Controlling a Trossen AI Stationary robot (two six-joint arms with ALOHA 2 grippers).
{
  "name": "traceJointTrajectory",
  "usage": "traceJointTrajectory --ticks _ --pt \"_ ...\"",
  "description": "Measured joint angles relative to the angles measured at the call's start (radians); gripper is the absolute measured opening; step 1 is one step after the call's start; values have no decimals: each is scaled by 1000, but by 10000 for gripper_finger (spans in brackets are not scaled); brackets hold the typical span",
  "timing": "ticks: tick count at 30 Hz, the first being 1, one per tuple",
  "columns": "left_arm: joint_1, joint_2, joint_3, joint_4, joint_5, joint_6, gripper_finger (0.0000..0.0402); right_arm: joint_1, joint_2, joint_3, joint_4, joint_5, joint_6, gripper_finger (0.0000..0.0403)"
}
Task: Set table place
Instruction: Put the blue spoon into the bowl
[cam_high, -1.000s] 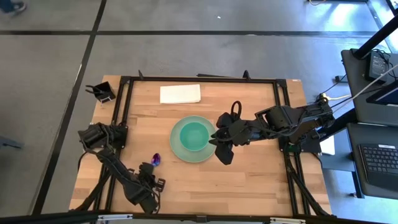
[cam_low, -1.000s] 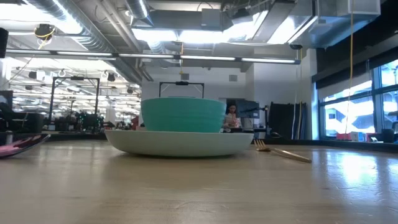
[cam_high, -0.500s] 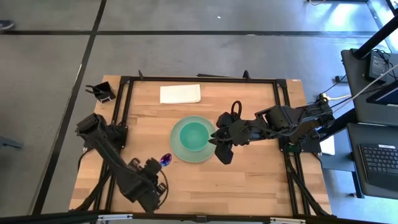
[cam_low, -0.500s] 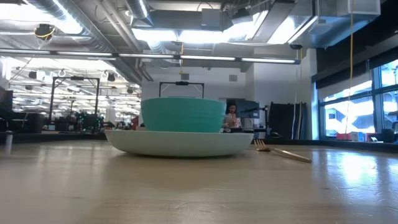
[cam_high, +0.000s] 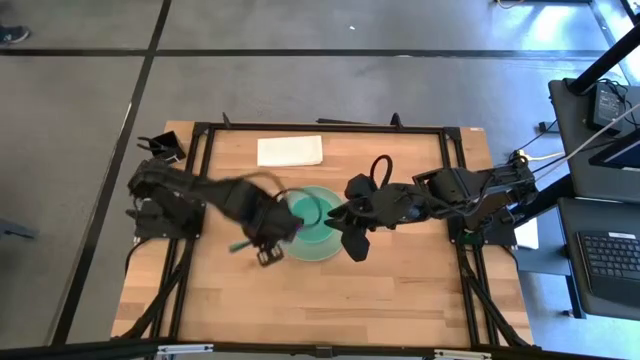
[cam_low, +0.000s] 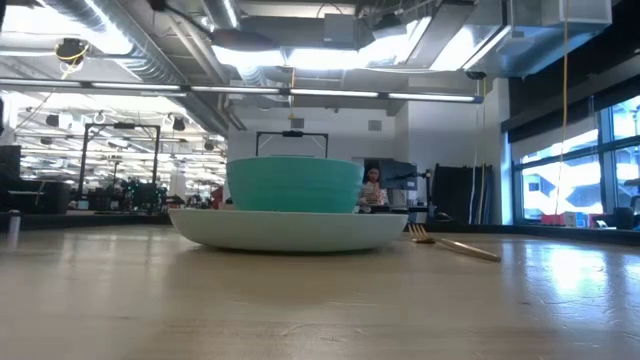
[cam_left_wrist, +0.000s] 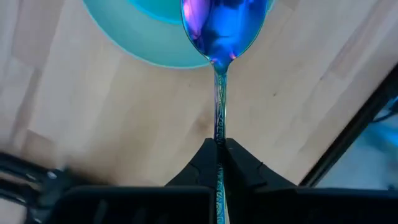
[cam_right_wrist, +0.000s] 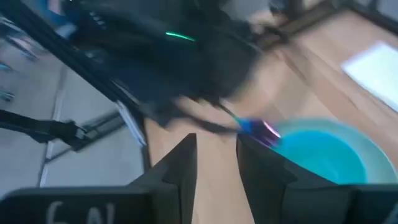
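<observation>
Next, I release the spoon from my left gripper in the teal bowl (cam_high: 290, 220), with the spoon's handle sticking out over the pale green plate.
The pale green plate (cam_high: 318, 247) lies mid-table with the teal bowl (cam_high: 312, 215) in it; both show in the low view (cam_low: 290, 228) (cam_low: 293, 184). My left gripper (cam_high: 272, 240), blurred at the plate's left rim, is shut on the spoon (cam_left_wrist: 219, 93), whose purple head (cam_left_wrist: 222, 25) is over the plate's edge (cam_left_wrist: 137, 46). My right gripper (cam_high: 355, 238) is open and empty at the plate's right side. The gold fork (cam_low: 455, 244) lies flat on the table right of the plate and is hidden under my right arm in the high view. My left gripper pinches the spoon's thin handle (cam_left_wrist: 218, 142) between its two fingertips, well back from the head. The handle runs on straight out behind the fingers, crosswise to them. The spoon is lifted clear of the table, its head out over the plate's left rim.
A white folded napkin (cam_high: 290, 150) lies at the table's far side. A black holder (cam_high: 160, 148) stands off the far left corner. Black frame rails (cam_high: 195, 190) edge the tabletop. Bare wood (cam_high: 340, 300) lies near the front edge.
My left gripper has swung from the table's near left part up and toward the plate, carrying the spoon. The spoon, which lay low at the left a second ago, is now lifted clear with its head at the plate's left rim.
</observation>
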Motion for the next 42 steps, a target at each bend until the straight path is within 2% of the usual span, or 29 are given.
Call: traceJointTrajectory --ticks 4,9,14,18,27,42 --pt "131 56 0 5 19 196 1 0 -2 2 107 0 -78 114" --pt "252 144 0 2 17 363 1 0 -2 2 125 0 -115 114" --pt "305 247 0 4 17 502 0 0 -2 2 113 0 -131 114" --pt "306 302 0 3 5 581 0 0 -2 2 112 0 -136 114" --pt "289 374 0 15 -41 635 0 0 -2 2 103 0 -160 114" --pt "290 378 0 160 -31 659 0 0 -2 2 95 0 -160 114"
